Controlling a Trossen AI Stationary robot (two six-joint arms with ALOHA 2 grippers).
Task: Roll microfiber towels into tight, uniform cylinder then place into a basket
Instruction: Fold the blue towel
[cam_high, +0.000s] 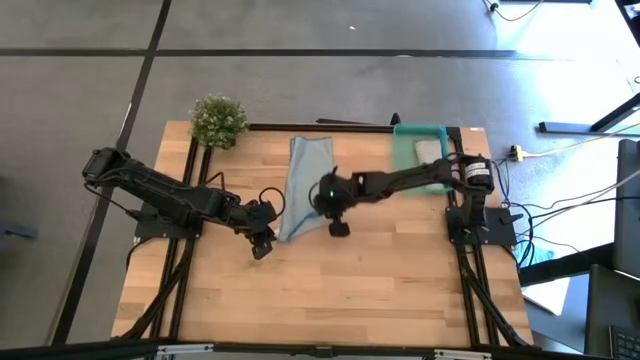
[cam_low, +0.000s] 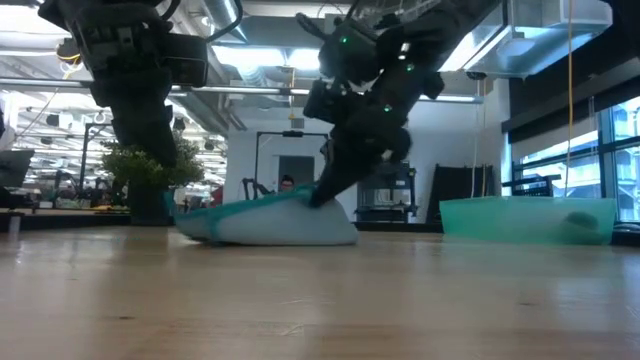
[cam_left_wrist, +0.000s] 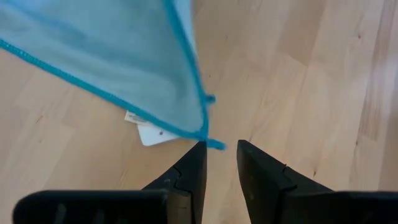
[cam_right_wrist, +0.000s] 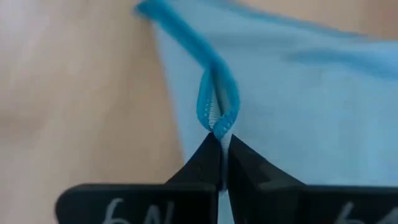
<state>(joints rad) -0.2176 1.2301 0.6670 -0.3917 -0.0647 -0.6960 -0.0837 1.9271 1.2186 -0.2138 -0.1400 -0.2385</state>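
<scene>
I should release the light blue towel's edge with my right gripper on the towel's far half (cam_high: 326, 159), along the side facing the teal bin. The towel lies on the table's middle now.
The light blue towel (cam_high: 303, 185) lies lengthwise on the middle of the wooden table, doubled over, its bulk resting on the wood; it also shows in the low view (cam_low: 270, 222). My right gripper (cam_high: 320, 205) is shut on its near edge. My left gripper (cam_high: 267, 244) is open just off the towel's near left corner (cam_left_wrist: 208, 140), with its fingers (cam_left_wrist: 221, 149) low over the wood. The teal bin (cam_high: 420, 155) stands at the far right and holds the pale grey-beige towel (cam_high: 430, 150). My right gripper pinches a small fold of the towel's teal-stitched edge (cam_right_wrist: 217, 121) between its two fingertips. It comes from above and from the table's right, slanting down. The pinched edge is raised a little (cam_low: 315, 195), and the rest of the towel lies on the table.
A small bushy green plant (cam_high: 218, 120) stands at the far left corner. A white tag (cam_left_wrist: 149, 132) peeks out from under the towel's near corner. Bare wood lies near the front edge (cam_high: 340, 300).
</scene>
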